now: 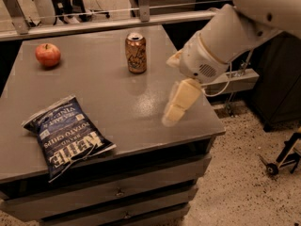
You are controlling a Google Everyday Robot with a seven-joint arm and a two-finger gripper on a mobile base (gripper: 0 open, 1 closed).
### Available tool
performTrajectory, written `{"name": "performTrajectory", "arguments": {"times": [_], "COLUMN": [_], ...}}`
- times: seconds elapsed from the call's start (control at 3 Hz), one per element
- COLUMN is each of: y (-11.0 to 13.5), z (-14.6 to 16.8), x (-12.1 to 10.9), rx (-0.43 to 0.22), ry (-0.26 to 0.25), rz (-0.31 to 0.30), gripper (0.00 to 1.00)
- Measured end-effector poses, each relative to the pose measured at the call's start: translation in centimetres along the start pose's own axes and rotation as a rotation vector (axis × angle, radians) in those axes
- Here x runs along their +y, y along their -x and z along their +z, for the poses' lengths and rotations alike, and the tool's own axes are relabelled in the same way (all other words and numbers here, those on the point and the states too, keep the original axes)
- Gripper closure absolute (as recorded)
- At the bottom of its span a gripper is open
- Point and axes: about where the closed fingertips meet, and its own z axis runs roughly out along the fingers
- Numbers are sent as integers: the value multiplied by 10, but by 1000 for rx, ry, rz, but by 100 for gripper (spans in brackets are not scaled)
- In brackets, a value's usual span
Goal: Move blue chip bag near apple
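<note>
The blue chip bag is next for my gripper. I need to go to it and close near the middle of its long side (87,128), the one nearest my gripper now.
The blue chip bag (67,134) lies flat near the front left of the grey table (141,107), its white lettering upside down to me. The red apple (47,54) sits at the far left corner. My gripper (175,108) hangs from the white arm over the right part of the table, well to the right of the bag and far from the apple, holding nothing that I can see.
A gold-brown drink can (135,52) stands upright at the back middle of the table. A metal rail (113,22) runs behind it. Drawers (117,192) front the table. Speckled floor and a wheeled stand (282,159) lie to the right.
</note>
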Motion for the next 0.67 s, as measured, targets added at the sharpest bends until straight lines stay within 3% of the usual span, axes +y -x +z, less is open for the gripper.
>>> {"name": "performTrajectory", "arguments": {"times": [0.33, 0.67], "y": [34, 38], "z": [27, 30], "x": [1, 2], "rx": [-100, -112], "ry": [65, 73], "rz": [20, 23], "gripper": [0, 0]}}
